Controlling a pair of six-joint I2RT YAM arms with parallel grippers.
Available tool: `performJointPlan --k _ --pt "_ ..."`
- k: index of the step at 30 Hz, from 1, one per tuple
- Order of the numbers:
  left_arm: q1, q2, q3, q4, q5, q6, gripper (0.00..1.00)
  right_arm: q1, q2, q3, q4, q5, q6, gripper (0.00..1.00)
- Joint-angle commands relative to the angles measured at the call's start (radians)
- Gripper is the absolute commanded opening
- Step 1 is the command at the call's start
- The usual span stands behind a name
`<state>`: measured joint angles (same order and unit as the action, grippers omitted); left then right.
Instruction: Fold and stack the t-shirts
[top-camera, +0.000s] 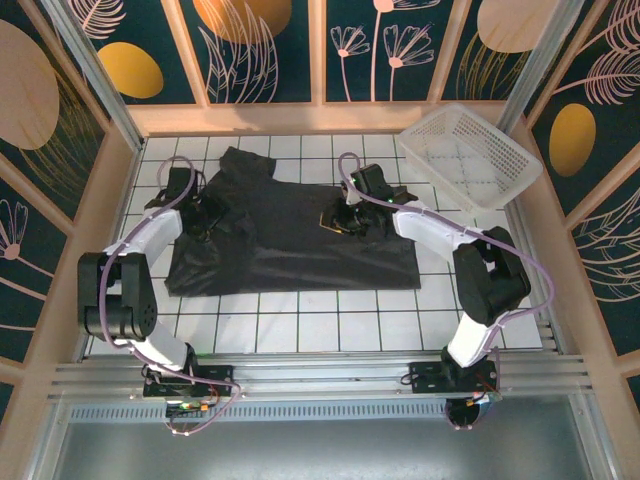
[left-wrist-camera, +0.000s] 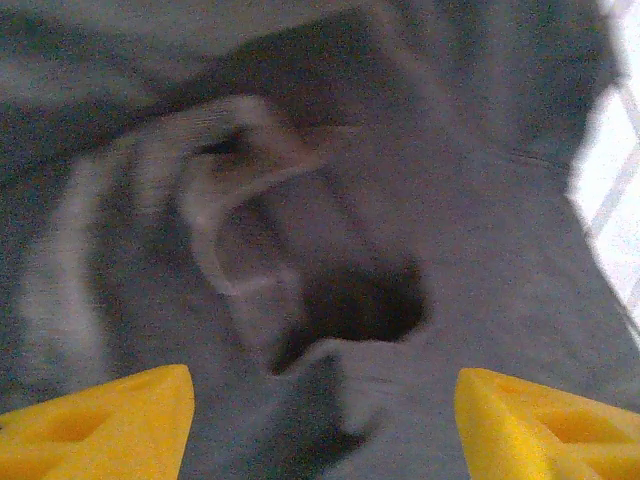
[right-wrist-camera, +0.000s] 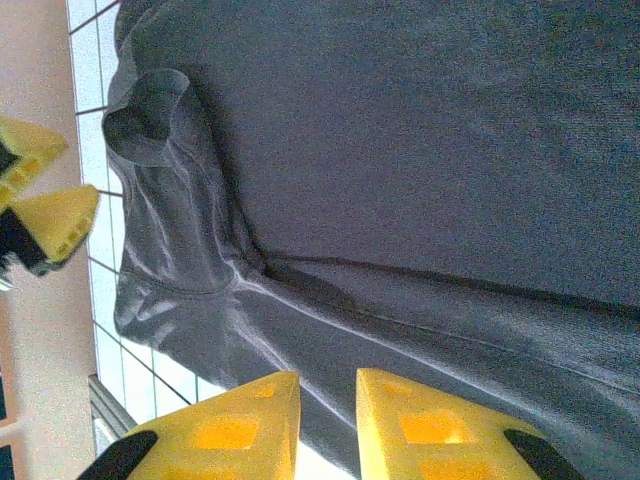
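The t-shirt's gaping opening stands bunched under the robot's left gripper, so that gripper should pinch its raised rim (left-wrist-camera: 215, 245) and draw it flat before folding further.
A black t-shirt (top-camera: 290, 250) lies spread over the white tiled table (top-camera: 300, 325), its upper left part rumpled. My left gripper (top-camera: 203, 218) hovers over that rumpled left part. In the left wrist view it (left-wrist-camera: 320, 420) is open, its yellow fingertips (left-wrist-camera: 110, 425) wide apart above wrinkled cloth (left-wrist-camera: 480, 230). My right gripper (top-camera: 338, 220) hovers over the shirt's upper middle. In the right wrist view it (right-wrist-camera: 328, 420) is part open above the t-shirt (right-wrist-camera: 420, 130), with creases running across the cloth. The left gripper's fingers (right-wrist-camera: 55, 215) show at that view's left edge.
A white lattice basket (top-camera: 470, 155) stands at the back right, partly off the tiles. Wooden walls (top-camera: 110, 190) close in the table on three sides. A metal rail (top-camera: 320, 375) runs along the near edge by the arm bases.
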<state>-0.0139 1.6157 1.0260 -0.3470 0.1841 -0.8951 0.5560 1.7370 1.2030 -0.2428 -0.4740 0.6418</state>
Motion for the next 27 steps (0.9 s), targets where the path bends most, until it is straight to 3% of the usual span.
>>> performJointPlan --k 1,15,27 --pt "0.028 0.038 -0.009 0.096 0.06 -0.036 0.7 -0.004 0.015 0.02 -0.012 -0.022 0.001 0.23" --pt "0.034 0.306 0.186 0.188 0.082 -0.081 0.61 -0.003 -0.015 -0.017 -0.021 -0.005 0.004 0.23" --pt "0.034 0.307 0.169 0.302 0.13 -0.054 0.56 -0.004 -0.007 -0.009 -0.021 0.0 0.007 0.22"
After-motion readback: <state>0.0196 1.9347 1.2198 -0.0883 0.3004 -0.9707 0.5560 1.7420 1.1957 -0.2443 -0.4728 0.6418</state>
